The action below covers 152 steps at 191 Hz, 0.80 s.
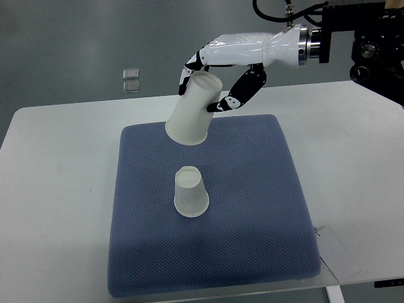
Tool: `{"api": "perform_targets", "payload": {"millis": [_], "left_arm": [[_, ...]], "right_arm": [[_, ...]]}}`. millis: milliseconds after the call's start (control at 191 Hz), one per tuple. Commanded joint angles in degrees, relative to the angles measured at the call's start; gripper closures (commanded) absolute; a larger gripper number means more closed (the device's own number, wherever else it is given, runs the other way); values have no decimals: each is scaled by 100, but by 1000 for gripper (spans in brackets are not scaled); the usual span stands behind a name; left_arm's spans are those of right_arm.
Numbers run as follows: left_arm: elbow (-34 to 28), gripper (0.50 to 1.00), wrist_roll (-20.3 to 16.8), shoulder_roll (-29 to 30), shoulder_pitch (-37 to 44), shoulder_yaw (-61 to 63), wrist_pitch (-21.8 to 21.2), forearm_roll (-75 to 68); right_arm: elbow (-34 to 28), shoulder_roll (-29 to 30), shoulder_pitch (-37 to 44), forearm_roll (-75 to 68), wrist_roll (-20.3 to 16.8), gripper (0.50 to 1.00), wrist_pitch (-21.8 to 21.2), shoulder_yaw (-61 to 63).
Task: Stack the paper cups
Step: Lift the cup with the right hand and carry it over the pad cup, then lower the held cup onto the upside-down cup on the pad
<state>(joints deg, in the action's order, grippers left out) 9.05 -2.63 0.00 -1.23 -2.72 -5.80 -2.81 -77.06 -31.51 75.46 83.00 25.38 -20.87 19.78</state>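
Next, I release the held cup, now tilted above the mat's far part, from my right gripper over the white paper cup (188,177) standing upside down on the blue mat.
My right hand (211,85) comes in from the upper right and is shut on a white paper cup (192,110). It holds the cup upside down and tilted, mouth toward the lower left, above the far part of the blue mat (252,208). A second white paper cup (190,192) stands upside down on the middle of the mat, below and in front of the held cup and apart from it. The left hand does not show.
The blue textured mat lies on a white table (57,189). Two small clear squares (131,79) lie on the grey floor beyond the table's far edge. A white paper tag (338,252) lies at the mat's right front corner.
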Motion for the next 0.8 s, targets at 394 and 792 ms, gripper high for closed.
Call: {"api": "perform_targets", "payload": {"millis": [394,792], "left_arm": [[0,500,-1,0,0,0,0,0],[0,500,-1,0,0,0,0,0]], "right_arm": [[-116,787,48,779,-50,1000,-180,-237],[-107,778,144,1122,-50,1000,-154,-536]]}}
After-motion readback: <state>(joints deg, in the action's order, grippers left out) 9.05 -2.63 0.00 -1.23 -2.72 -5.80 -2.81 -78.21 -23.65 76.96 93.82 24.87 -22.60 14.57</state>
